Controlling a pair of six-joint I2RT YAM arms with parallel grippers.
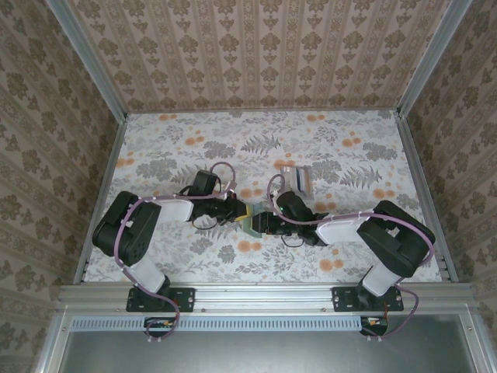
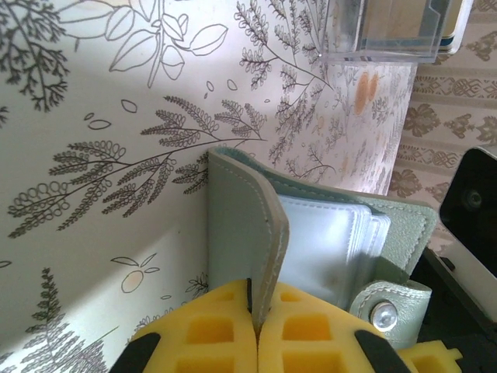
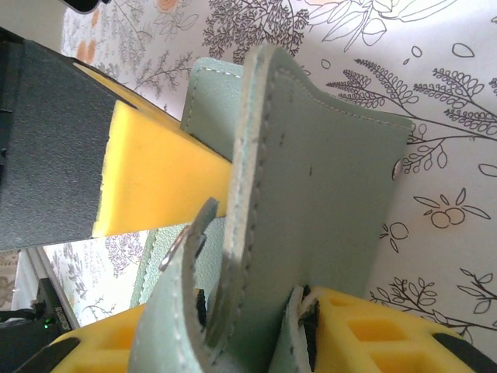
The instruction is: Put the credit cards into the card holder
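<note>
The card holder's cover stands folded up beside the clear sleeves, so next I take hold of the cover's edge (image 2: 277,247) again with my left gripper and spread it flat before putting cards in.
The sage-green card holder (image 1: 251,221) hangs open between both grippers at the table's middle. My left gripper (image 2: 256,307) is shut on the edge of one cover (image 2: 237,225), its yellow pads pressed together on the leather. Clear inner sleeves (image 2: 330,233) and a snap strap (image 2: 383,315) lie to the right of it. My right gripper (image 3: 233,326) is part open around the other cover (image 3: 326,194), with the curled strap (image 3: 175,311) also between its pads. The credit cards (image 2: 392,19) stand in a clear box (image 1: 299,180) just beyond the right gripper.
The floral tablecloth (image 1: 233,148) covers the table, walled on three sides by patterned panels (image 1: 264,47). The left gripper's yellow pad (image 3: 155,167) and dark finger (image 3: 46,148) sit close to the holder in the right wrist view.
</note>
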